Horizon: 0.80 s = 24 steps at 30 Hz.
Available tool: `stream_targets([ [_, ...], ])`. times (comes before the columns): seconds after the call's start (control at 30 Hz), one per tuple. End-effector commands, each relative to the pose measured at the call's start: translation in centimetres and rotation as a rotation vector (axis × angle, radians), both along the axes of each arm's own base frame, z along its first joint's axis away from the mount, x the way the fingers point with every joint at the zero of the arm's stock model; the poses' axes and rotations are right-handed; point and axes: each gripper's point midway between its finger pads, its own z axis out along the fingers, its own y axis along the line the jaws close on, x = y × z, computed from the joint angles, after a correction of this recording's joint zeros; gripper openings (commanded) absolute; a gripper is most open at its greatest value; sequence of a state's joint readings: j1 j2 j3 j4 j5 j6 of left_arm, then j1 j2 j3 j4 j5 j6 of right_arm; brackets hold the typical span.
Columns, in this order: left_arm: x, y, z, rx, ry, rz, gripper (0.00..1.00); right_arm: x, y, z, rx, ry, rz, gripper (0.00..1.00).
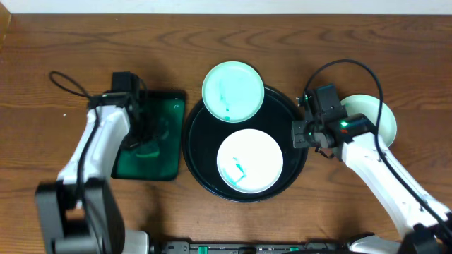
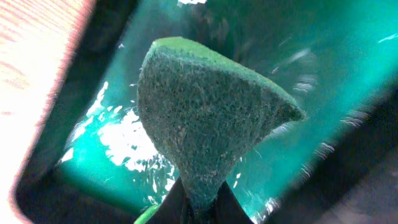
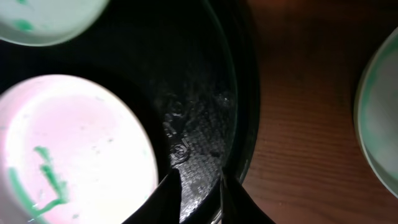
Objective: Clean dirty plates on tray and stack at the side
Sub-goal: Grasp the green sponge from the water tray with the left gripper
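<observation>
Next, I open my right gripper and pinch the front plate's edge (image 1: 281, 161), as the front plate is loose on the black tray, before my left gripper scrubs the smear.
Two white plates sit on the round black tray (image 1: 201, 152). One plate (image 1: 249, 160) lies near the front with a teal smear. The other plate (image 1: 233, 92) overhangs the back rim and carries teal streaks. A third plate (image 1: 371, 116) rests on the wood to the right, half under the right arm. My left gripper (image 2: 199, 199) is shut on a green sponge (image 2: 205, 118) just above the green tray. My right gripper (image 3: 199, 186) hovers at the black tray's right rim (image 3: 245, 112), its jaws a narrow gap apart with only tray floor showing between them.
A rectangular dark-green tray (image 1: 166, 113) lies left of the black tray, under the left gripper (image 1: 145, 144). A black cable loops at the far left (image 1: 67, 85). Bare wood tabletop (image 1: 339, 204) lies round both trays.
</observation>
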<state>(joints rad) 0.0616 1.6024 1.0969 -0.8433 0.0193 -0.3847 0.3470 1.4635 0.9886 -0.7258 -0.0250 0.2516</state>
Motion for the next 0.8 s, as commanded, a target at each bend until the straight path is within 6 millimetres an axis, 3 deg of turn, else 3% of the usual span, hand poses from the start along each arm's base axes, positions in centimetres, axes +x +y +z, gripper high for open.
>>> stream_targets([
  [0.0, 0.6, 0.0, 4.7, 0.017, -0.131, -0.03, 0.08, 0.3, 0.2, -2.0, -0.014, 0.053, 0.064, 0.25],
  [0.13, -0.5, 0.0, 6.5, 0.025, -0.161, -0.052, 0.07, -0.8, 4.6, -4.1, 0.175, 0.134, 0.297, 0.41],
  [0.27, -1.3, -0.1, 6.9, 0.024, -0.152, -0.053, 0.07, -1.4, 6.4, -5.4, 0.266, 0.179, 0.375, 0.44],
  [0.4, -1.6, -0.2, 6.8, 0.02, -0.138, -0.053, 0.07, -1.6, 5.8, -7.5, 0.229, 0.228, 0.357, 0.3],
  [0.5, -1.6, -0.2, 6.8, 0.019, -0.138, -0.053, 0.07, -1.2, 4.9, -9.3, 0.176, 0.26, 0.285, 0.02],
  [0.67, -1.5, -0.9, 6.8, -0.024, -0.143, -0.063, 0.07, 0.3, 1.9, -10.5, 0.039, 0.249, 0.023, 0.01],
  [0.77, -1.4, -1.6, 6.8, -0.047, -0.148, -0.077, 0.07, 0.8, 1.8, -10.3, 0.046, 0.235, -0.057, 0.01],
])
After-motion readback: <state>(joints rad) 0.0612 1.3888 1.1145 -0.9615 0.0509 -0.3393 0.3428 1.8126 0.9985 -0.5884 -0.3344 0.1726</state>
